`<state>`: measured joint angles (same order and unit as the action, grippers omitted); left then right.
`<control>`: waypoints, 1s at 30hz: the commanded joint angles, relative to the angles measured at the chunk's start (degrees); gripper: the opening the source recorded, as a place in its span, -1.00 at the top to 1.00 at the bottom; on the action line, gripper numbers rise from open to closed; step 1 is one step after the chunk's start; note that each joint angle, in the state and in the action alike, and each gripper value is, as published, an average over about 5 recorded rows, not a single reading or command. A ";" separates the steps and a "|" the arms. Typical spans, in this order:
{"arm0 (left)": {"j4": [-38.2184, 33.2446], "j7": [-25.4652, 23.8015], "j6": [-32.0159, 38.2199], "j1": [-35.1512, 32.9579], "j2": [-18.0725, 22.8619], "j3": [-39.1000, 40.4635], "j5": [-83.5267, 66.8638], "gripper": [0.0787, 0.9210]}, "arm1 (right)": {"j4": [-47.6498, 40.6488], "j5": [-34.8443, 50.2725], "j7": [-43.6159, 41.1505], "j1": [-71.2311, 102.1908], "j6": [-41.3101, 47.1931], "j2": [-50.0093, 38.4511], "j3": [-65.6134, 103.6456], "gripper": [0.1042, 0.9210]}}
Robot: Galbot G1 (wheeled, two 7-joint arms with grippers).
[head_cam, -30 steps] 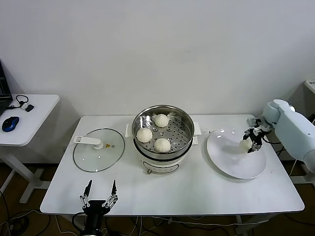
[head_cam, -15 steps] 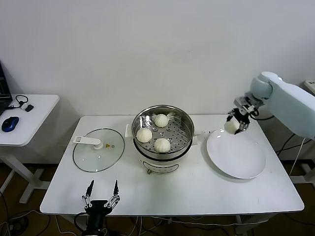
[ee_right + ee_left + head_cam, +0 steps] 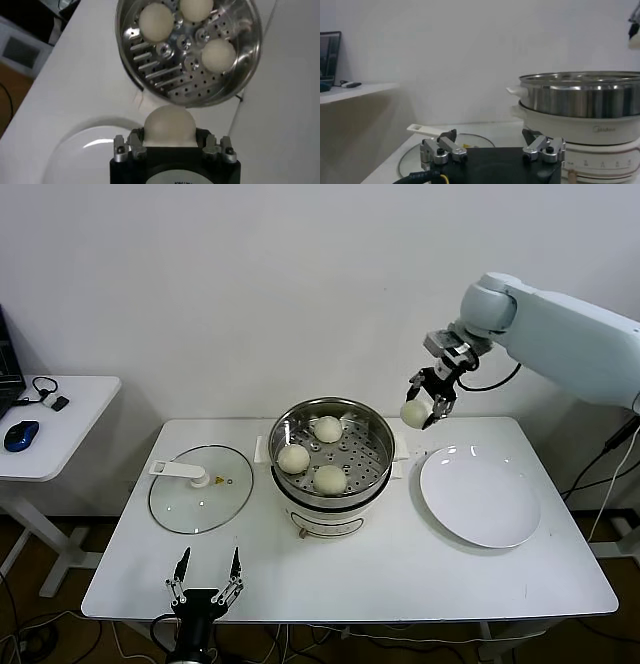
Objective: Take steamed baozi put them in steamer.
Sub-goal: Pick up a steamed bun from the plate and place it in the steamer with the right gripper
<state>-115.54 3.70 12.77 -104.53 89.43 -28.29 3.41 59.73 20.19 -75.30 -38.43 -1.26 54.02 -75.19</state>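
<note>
I will use my right gripper to release the baozi on the steamer's bare bottom facing the white plate (image 3: pixel 361 450) (image 3: pixel 176 75), beside the other baozi.
The steel steamer (image 3: pixel 378 446) sits on its white pot base mid-table and holds three cream-white baozi (image 3: pixel 328 429) (image 3: pixel 293 459) (image 3: pixel 330 479). My right gripper (image 3: pixel 421 413) is shut on a fourth baozi (image 3: pixel 414 414) and holds it in the air just right of the steamer's rim, above the table. In the right wrist view that baozi (image 3: pixel 169 125) sits between the jaws with the steamer (image 3: pixel 235 75) below, beside it. My left gripper (image 3: pixel 203 573) is open and empty at the table's front edge.
An empty white plate (image 3: pixel 480 496) lies right of the steamer. The flat glass lid (image 3: pixel 200 489) with a white handle lies left of it. A side table (image 3: pixel 70 424) with a mouse stands at far left.
My right gripper has lifted the baozi off the plate and carried it up and left to beside the steamer's rim. The left arm has stayed put.
</note>
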 commanded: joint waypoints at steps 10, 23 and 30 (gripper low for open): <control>-0.75 -0.26 0.24 -0.12 -0.41 0.05 -0.08 -0.77 | -4.19 11.93 1.86 -0.54 10.35 15.13 -8.42 -0.36; -0.71 -0.41 0.25 0.17 -0.46 -0.18 -0.82 -0.77 | -6.14 8.03 2.91 6.19 11.13 16.64 -7.42 -0.36; -0.57 -0.40 0.16 0.33 -0.42 -0.17 -0.92 -0.77 | -9.73 4.79 2.76 8.55 10.20 17.41 -5.94 -0.36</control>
<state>-116.17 3.29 13.02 -104.22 88.96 -28.43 2.70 53.48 27.97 -72.62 -33.74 8.81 69.69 -81.83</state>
